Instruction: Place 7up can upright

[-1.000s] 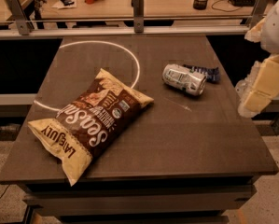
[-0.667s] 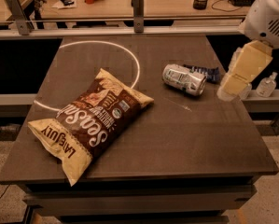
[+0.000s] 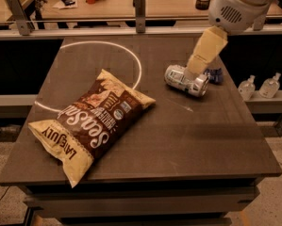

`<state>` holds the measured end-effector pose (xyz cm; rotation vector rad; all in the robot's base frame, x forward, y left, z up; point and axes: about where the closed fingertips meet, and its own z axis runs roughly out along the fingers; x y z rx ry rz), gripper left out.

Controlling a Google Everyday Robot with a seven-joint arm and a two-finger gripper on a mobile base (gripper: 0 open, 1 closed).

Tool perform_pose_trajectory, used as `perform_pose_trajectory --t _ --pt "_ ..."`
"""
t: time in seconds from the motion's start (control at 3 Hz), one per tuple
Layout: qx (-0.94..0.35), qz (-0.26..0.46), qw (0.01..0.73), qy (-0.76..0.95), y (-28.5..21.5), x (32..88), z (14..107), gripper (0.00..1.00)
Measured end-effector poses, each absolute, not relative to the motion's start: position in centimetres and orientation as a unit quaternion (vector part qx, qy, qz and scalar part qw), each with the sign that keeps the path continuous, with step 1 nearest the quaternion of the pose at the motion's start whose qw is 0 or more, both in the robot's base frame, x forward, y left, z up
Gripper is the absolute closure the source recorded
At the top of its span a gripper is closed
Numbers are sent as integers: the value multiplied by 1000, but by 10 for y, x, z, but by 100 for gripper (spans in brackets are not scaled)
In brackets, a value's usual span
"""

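Note:
My gripper should close around the middle of the 7up can's body (image 3: pixel 187 80), between its two ends, as the can lies beside the dark-blue wrapper.
The 7up can (image 3: pixel 180 79) lies on its side on the dark table (image 3: pixel 187 145), right of centre, silver top facing right. My gripper (image 3: pixel 196 71) reaches down from the upper right on a cream arm link. Its tip sits just over the can's upper right part; whether it touches the can is unclear.
A big brown-and-yellow chip bag (image 3: pixel 91 121) lies at the left of the table, over a white circle line (image 3: pixel 131 55). A dark-blue wrapper (image 3: pixel 216 75) lies just behind the can, partly hidden by the arm. Two small clear bottles (image 3: pixel 258 86) stand on a ledge at the right.
My arm has swung left from beyond the table's right edge and now hangs right over the can. The can, bag and wrapper have not moved.

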<state>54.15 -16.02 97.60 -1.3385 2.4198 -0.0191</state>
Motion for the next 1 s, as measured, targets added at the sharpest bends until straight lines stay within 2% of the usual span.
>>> perform_pose_trajectory --t 1.0 --pt "-474 27 144 869 -124 590 910 0"
